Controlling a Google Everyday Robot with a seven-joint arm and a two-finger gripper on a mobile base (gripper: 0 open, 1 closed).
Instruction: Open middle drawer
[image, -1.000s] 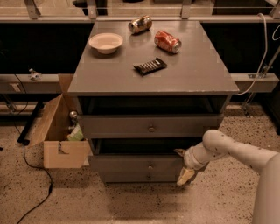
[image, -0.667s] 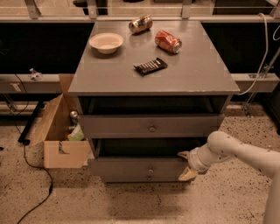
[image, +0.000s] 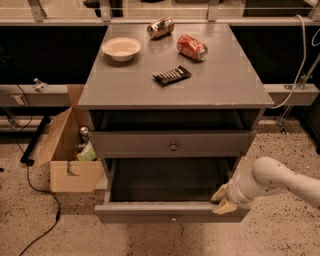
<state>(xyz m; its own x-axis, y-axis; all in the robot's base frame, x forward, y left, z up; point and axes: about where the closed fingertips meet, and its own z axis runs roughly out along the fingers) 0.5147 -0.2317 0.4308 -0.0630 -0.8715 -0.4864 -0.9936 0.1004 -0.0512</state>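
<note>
My fingers only rest over the drawer front's top edge, so next I back off and grip the drawer front's end corner (image: 243, 213) before pulling farther.
The middle drawer (image: 150, 212) is a wide shallow grey drawer with a small round knob (image: 173, 218). It stands pulled well out from the grey cabinet, and its dark empty inside (image: 170, 179) shows. My gripper (image: 222, 200), with tan tips on a white arm (image: 280, 182), rests at the right end of the drawer's front, on its top edge. The top drawer (image: 130, 143) above it is closed. The lowest drawer is hidden under the pulled-out one.
On the cabinet top (image: 225, 85) lie a white bowl (image: 121, 48), a brown can (image: 160, 27), a red can (image: 192, 47) and a dark snack bar (image: 171, 75). An open cardboard box (image: 65, 150) stands at the left, and a cable (image: 40, 205) lies on the floor.
The middle drawer has slid out toward the camera from nearly closed to wide open. My gripper has moved forward with the drawer's right end.
</note>
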